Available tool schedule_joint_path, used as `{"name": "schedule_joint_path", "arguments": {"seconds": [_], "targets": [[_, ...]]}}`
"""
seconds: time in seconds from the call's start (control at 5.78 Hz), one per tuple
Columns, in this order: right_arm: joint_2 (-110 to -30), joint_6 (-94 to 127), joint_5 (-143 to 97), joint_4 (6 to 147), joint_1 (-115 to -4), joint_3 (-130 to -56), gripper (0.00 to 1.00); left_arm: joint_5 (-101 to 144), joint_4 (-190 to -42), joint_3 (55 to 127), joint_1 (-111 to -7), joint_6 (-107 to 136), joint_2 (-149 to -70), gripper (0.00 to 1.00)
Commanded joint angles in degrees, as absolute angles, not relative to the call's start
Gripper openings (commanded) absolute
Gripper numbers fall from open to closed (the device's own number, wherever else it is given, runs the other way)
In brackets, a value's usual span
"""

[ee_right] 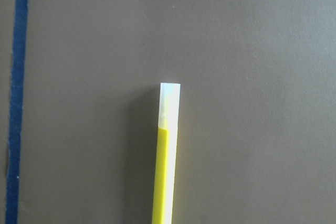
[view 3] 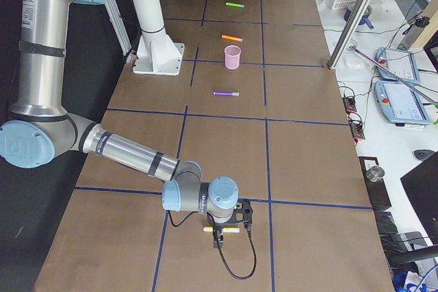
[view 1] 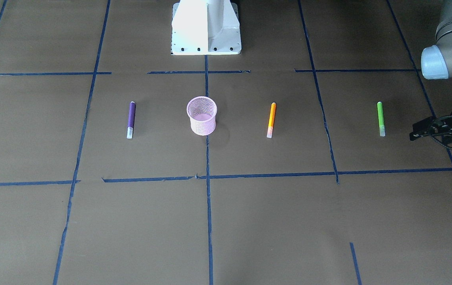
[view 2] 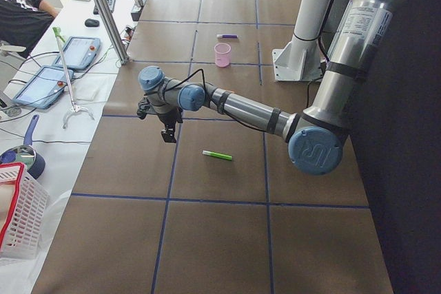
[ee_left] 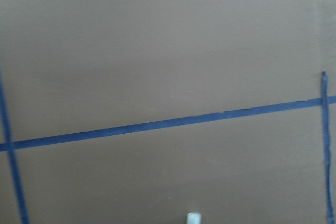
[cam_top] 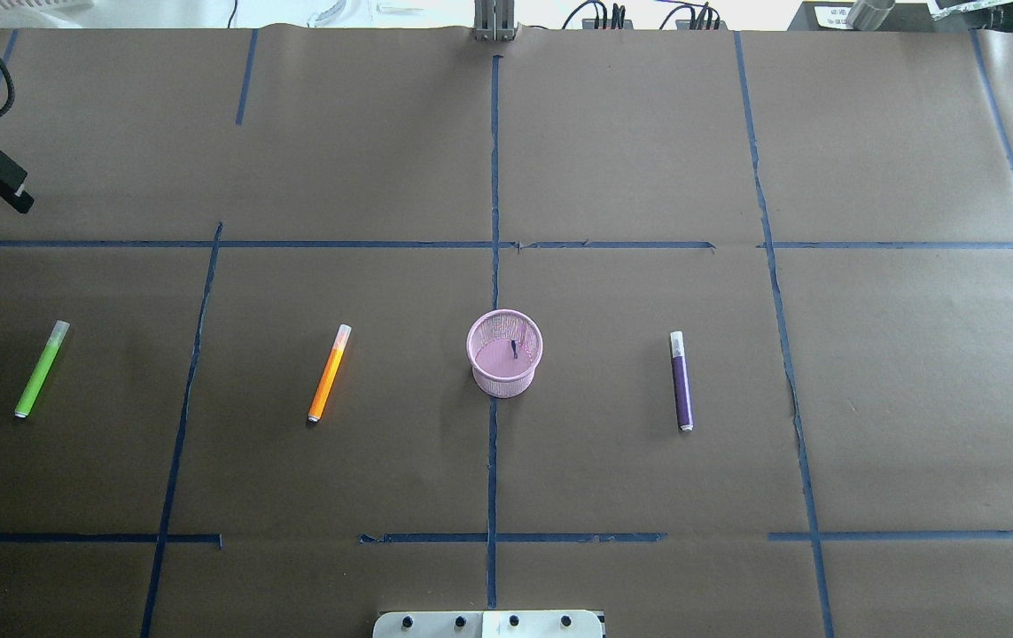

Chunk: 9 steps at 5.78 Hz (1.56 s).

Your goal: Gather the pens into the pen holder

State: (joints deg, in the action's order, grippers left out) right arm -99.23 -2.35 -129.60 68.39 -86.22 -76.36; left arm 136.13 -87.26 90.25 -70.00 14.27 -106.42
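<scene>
Next, I move my left gripper to the middle of the green pen (view 1: 381,119), the pen closest to it, and close it there.
The pink mesh pen holder (cam_top: 506,365) stands upright at mid-table. The purple pen (cam_top: 681,381) lies to its right, and the orange pen (cam_top: 329,372) and green pen (cam_top: 41,369) to its left, all flat on the paper. A yellow pen (ee_right: 167,156) lies far out on the table's right end, right under my right gripper (view 3: 220,236). My left gripper (cam_top: 20,200) hovers beyond the green pen (view 2: 218,155), at the table's left edge. Both wrist views show no fingers, so I cannot tell whether either gripper is open or shut.
Brown paper with blue tape lines (cam_top: 494,266) covers the table. The robot's white base (view 1: 206,27) stands behind the holder. A white basket (view 2: 17,211), tablets (view 3: 400,104) and cables lie off the table's long side opposite the base.
</scene>
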Motion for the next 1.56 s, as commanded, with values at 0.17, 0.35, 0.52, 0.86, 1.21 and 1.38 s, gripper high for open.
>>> {"name": "schedule_joint_path", "arguments": {"seconds": [0.17,0.35,0.52,0.86,1.21,1.38], "targets": [[-99.7,-2.2,-129.8,67.3,-86.2,-75.4,1.0,134.9,-95.5,88.3,-65.2,14.2,-102.3,1.0],[-99.7,-2.1,-129.8,67.2,-86.2,-75.5,1.0,134.0,-102.3,88.6,-64.5,14.2,-97.6,1.0],[-99.7,-2.1,-129.8,67.1,-86.2,-75.5,1.0,132.4,-104.5,88.3,-61.5,15.1,-96.4,1.0],[-99.8,-2.2,-129.8,67.1,-86.2,-74.9,1.0,129.6,-106.5,88.2,-57.5,19.7,-96.4,1.0],[-99.8,-2.3,-129.8,67.1,-86.2,-74.0,1.0,129.6,-107.8,86.9,-56.6,20.0,-95.9,1.0],[-99.8,-2.4,-129.7,66.6,-86.2,-73.0,1.0,129.6,-107.8,87.0,-56.3,20.0,-95.9,1.0]]}}
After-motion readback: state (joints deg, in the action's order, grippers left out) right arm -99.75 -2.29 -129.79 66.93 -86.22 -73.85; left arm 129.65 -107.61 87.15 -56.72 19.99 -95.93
